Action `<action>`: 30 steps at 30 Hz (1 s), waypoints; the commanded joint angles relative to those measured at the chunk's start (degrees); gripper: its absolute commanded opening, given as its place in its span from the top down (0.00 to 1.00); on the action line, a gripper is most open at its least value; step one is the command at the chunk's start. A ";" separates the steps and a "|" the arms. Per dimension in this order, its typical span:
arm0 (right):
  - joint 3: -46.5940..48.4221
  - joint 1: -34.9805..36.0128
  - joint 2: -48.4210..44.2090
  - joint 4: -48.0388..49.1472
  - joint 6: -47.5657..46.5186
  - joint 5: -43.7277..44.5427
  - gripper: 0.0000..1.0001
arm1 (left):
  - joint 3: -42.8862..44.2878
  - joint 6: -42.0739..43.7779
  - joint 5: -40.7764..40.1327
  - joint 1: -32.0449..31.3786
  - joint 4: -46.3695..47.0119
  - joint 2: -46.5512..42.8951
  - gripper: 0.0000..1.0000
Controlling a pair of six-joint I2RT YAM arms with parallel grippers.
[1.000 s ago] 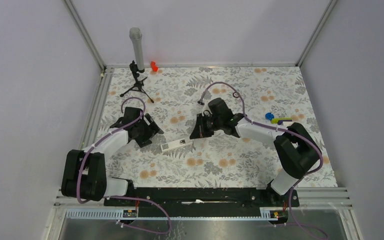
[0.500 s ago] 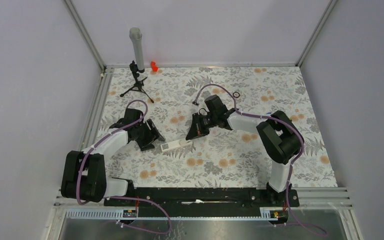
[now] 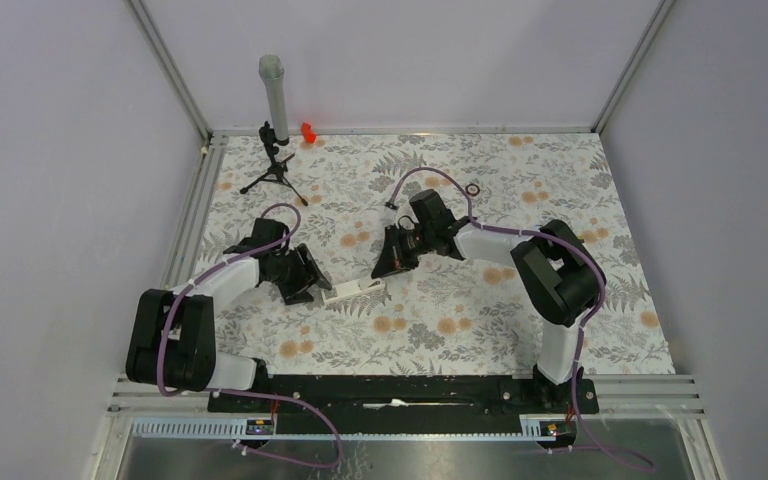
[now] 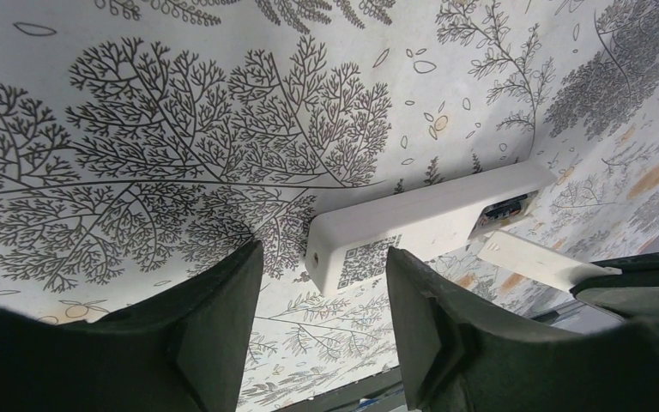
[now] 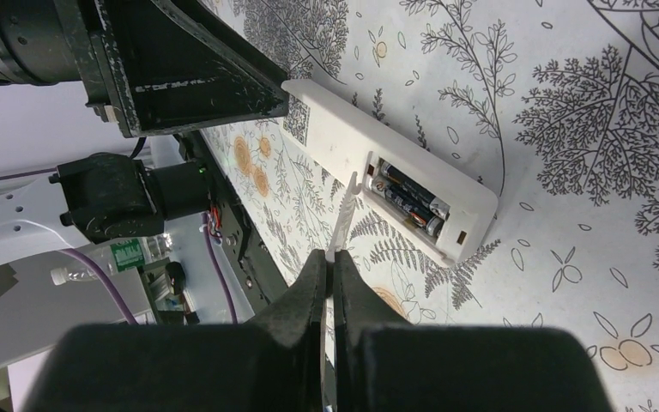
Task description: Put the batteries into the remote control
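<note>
The white cover slants up from the remote's compartment with its raised end (image 4: 588,271) already held in the robot's right gripper, so the right gripper should next lower it over the batteries and then let go.
The white remote control (image 3: 352,290) lies back-up on the floral table, its battery compartment open. Two dark batteries (image 5: 412,202) sit inside the compartment. My left gripper (image 3: 307,284) is open, its jaws either side of the remote's left end (image 4: 429,225) and just short of it, not touching. My right gripper (image 3: 388,264) is shut on the raised end of a short thin white cover strip (image 5: 341,221), which slants up from the open compartment. The strip also shows in the left wrist view (image 4: 549,260).
A small black tripod (image 3: 275,165) with a grey tube (image 3: 272,90) and a red piece (image 3: 307,131) stand at the back left. A small dark ring (image 3: 472,189) lies behind the right arm. Metal rails (image 3: 185,235) border the table's left side.
My left gripper has slid right toward the remote's left end. My right arm's elbow swung left, while its gripper kept hold of the strip. The remote has stayed put.
</note>
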 commanded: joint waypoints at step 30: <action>-0.30 -0.34 4.39 1.61 -0.22 3.56 0.97 | -0.87 0.07 1.87 0.24 3.80 2.47 0.53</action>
